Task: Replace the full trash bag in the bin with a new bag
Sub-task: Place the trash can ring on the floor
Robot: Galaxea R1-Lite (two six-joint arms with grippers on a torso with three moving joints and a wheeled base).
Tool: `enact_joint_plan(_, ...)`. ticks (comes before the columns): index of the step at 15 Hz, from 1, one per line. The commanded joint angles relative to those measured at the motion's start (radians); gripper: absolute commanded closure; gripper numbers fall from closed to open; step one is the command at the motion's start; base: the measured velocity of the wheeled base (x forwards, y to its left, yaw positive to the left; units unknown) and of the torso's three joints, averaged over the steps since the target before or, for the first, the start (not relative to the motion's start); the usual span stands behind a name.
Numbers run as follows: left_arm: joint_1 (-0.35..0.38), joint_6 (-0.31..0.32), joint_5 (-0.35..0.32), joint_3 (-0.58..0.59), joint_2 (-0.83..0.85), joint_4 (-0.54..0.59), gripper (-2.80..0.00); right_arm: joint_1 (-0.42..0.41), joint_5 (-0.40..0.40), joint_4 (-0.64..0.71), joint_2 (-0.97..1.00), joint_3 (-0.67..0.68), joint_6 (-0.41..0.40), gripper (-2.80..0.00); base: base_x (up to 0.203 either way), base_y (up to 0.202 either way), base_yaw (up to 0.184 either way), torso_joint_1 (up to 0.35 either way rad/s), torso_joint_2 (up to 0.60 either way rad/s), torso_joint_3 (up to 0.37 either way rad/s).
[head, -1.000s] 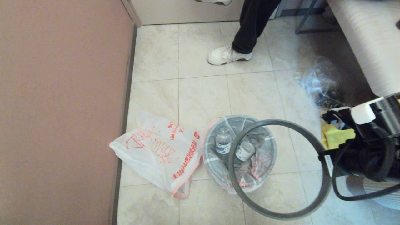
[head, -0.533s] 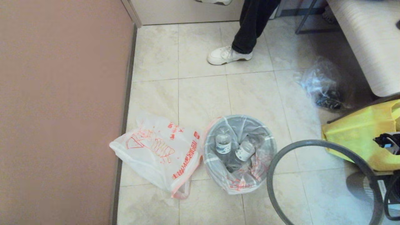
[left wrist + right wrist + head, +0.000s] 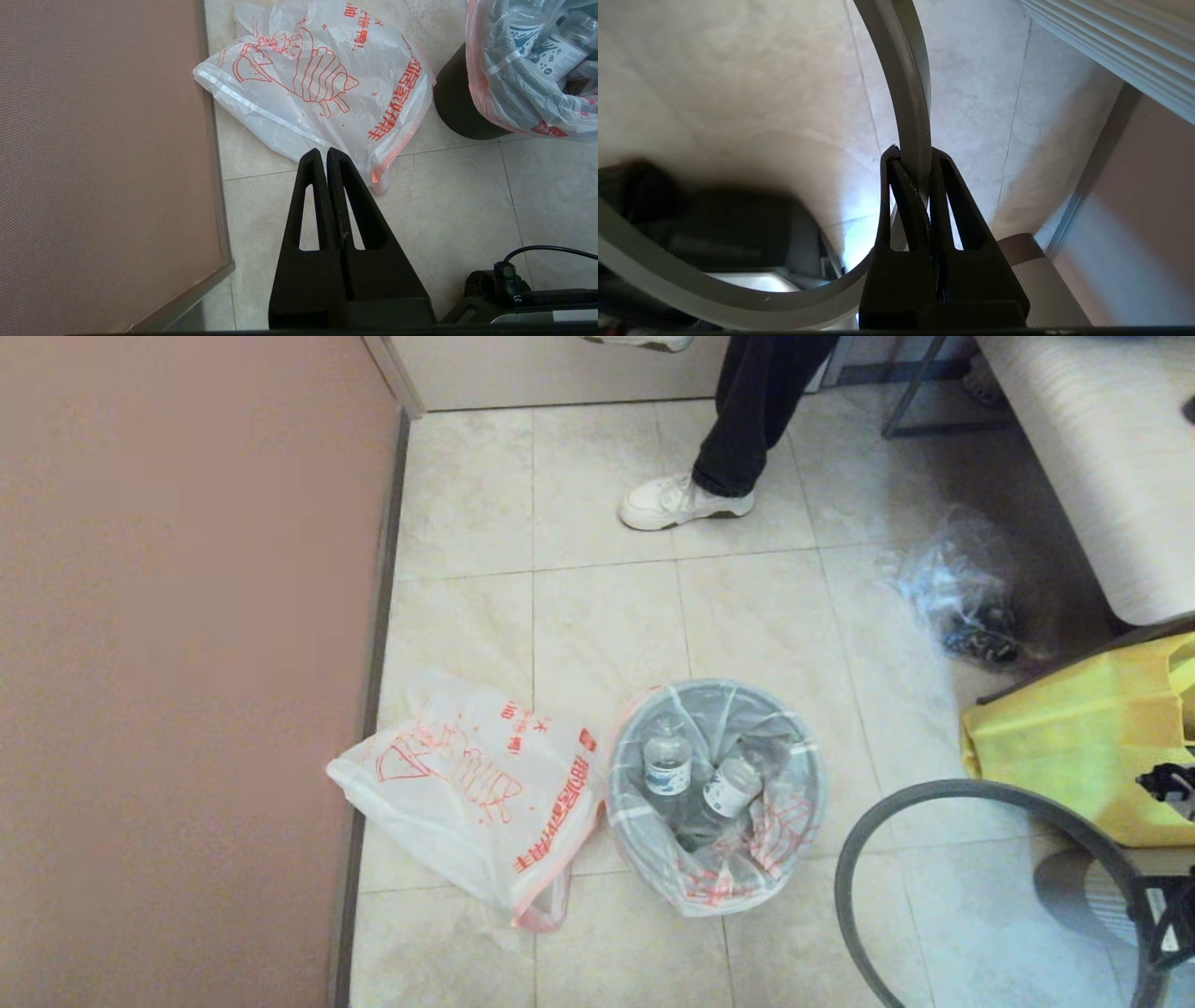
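Observation:
Next, my right gripper lets go of the bin's dark grey rim on the tiled floor (image 3: 825, 879) next to the bin, toward the yellow bag.
The black bin (image 3: 624, 807) stands on the tiled floor, lined with the full trash bag (image 3: 738, 873), which holds clear bottles (image 3: 667, 765). The new bag (image 3: 467, 784) lies flat on the floor just left of the bin. My right gripper (image 3: 909, 156) is shut on the dark grey ring rim (image 3: 906, 84). It holds the rim (image 3: 934, 789) off the bin, in the air at the lower right. My left gripper (image 3: 323, 154) is shut and empty, hovering over the floor by the near edge of the new bag (image 3: 317, 79). The bin's wall (image 3: 455, 112) shows beside it.
A pink wall (image 3: 187, 663) runs along the left. A person's leg and white shoe (image 3: 672, 499) stand at the back. A clear plastic bag (image 3: 962, 588) and a yellow fabric bag (image 3: 1064, 756) lie at the right, under a pale bench (image 3: 1102, 448).
My right gripper has carried the ring rim from over the bin away to the right and nearer to me. The arm has mostly left the head view. The left gripper is still.

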Motion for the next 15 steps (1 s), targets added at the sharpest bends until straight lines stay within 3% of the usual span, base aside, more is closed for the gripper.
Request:
enact_joint_plan(1, 0.0, 0.0, 0.0, 0.0, 0.001, 0.0, 0.0, -0.026, 0.003, -0.074, 0.148, 0.021, -0.015, 0.0, 0.0, 0.0, 0.0, 0.0, 0.0, 0.0)
enact_joint_plan(6, 0.0, 0.0, -0.001, 0.0, 0.001, 0.0, 0.0, -0.044, 0.012, -0.446, 0.512, 0.029, -0.086, 0.0, 0.0, 0.0, 0.0, 0.0, 0.0, 0.0)
enact_joint_plan(9, 0.0, 0.0, -0.001, 0.0, 0.001, 0.0, 0.0, -0.044, 0.012, -0.617, 0.736, -0.036, -0.135, 0.0, 0.0, 0.0, 0.0, 0.0, 0.0, 0.0)
enact_joint_plan(15, 0.0, 0.0, -0.001, 0.0, 0.001, 0.0, 0.0, 0.013, 0.008, -0.681, 0.946, -0.277, -0.187, 0.0, 0.0, 0.0, 0.0, 0.0, 0.0, 0.0)
